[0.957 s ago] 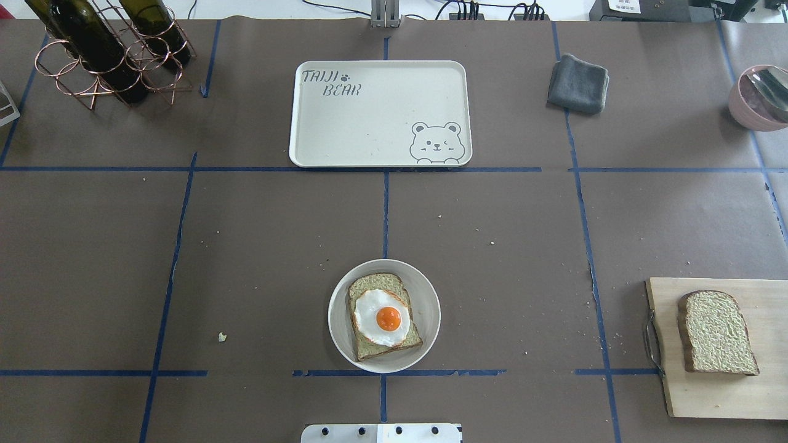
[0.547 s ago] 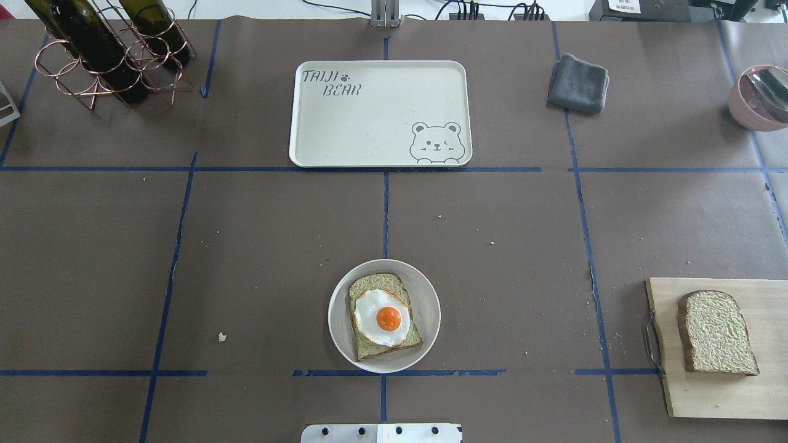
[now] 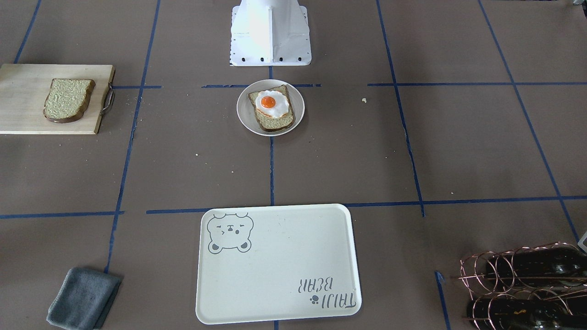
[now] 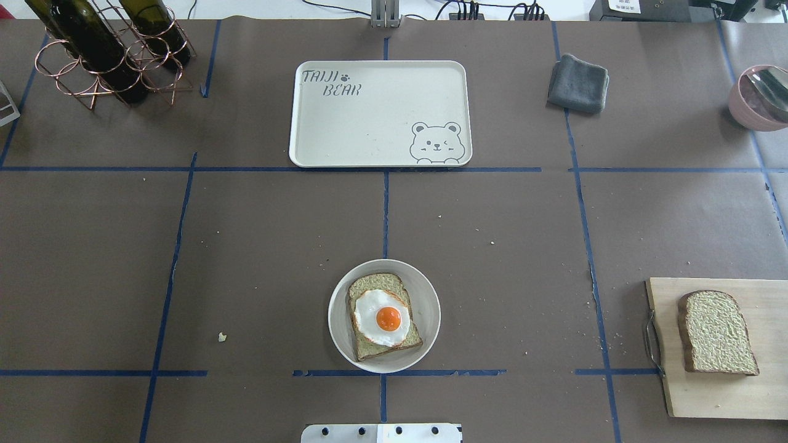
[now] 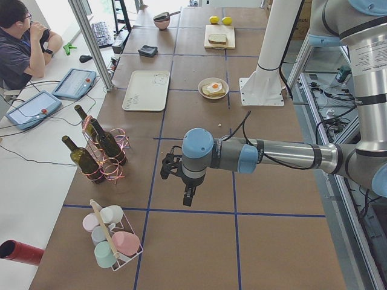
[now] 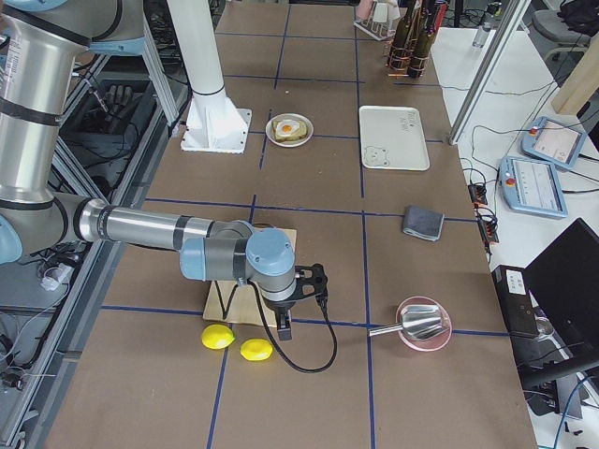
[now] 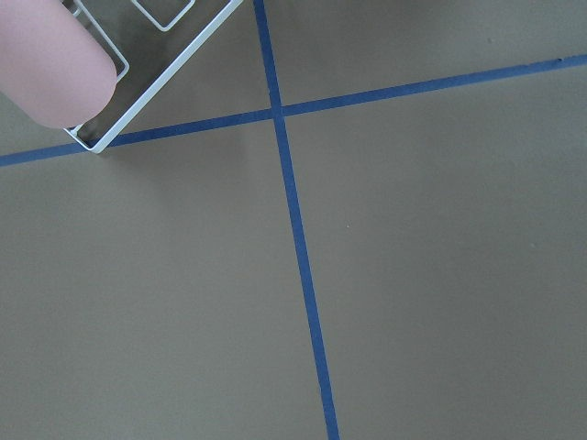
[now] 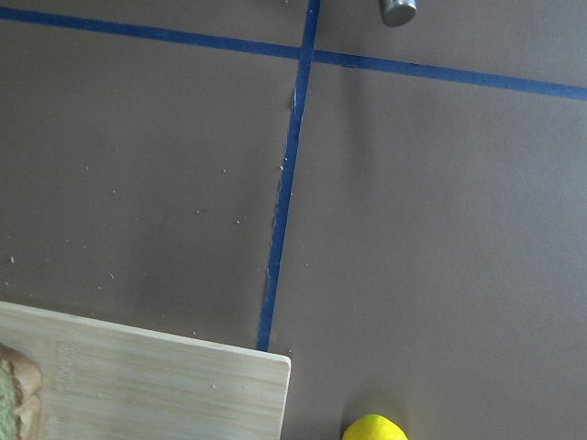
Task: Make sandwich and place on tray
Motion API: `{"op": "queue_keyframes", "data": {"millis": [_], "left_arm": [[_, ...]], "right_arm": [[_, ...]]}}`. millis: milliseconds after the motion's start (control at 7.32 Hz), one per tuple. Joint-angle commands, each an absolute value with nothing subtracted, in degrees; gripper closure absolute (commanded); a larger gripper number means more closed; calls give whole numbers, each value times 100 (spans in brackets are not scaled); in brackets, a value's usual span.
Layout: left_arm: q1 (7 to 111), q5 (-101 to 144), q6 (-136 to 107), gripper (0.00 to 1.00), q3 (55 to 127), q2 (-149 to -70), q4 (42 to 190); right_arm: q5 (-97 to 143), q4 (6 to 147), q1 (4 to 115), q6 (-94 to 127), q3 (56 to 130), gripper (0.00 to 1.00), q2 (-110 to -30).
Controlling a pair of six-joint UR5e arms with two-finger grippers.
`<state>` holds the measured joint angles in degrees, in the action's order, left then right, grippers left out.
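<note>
I should next move my right gripper to the bread slice on the wooden board and close it on the slice's edge (image 3: 48,101) (image 8: 29,425) farthest from the board's metal handle.
One bread slice (image 4: 369,289) topped with the fried egg (image 4: 381,317) lies on a small round white plate (image 4: 428,301) near the robot base; it also shows in the front-facing view (image 3: 275,123). The second bread slice (image 4: 717,332) lies on a pale wooden board (image 4: 708,394) at the right. The tray (image 4: 369,123) sits empty at the far middle. My left gripper (image 5: 188,198) hangs off to the left of the table, near a cup rack. My right gripper (image 6: 284,327) hangs just past the board's outer end. I cannot tell whether either is open or shut.
A copper rack with wine bottles (image 4: 104,49) stands far left. A folded grey cloth (image 4: 578,83) and a pink bowl with a spoon (image 4: 760,98) lie far right. Two lemons (image 6: 217,337) lie beside the board. A wire rack of cups (image 5: 112,241) stands near my left gripper.
</note>
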<state>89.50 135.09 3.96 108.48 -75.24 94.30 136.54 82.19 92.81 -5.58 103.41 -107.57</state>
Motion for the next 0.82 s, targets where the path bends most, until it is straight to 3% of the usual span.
{"op": "queue_keyframes", "data": {"millis": [0,273,683], "left_arm": [[8947,13500,396,0,10863,-7523,9439],[8947,13509,404,0,10872,-7532,9439],[8947,13500,396,0,10872,-7541,9562]], "right_arm": [[14009,7956,9273,148,10449,0,-10696],[14228,6666,9098,515,10547,0,-10959],[14363,4966,7853,3216,10556,0,-11117]]}}
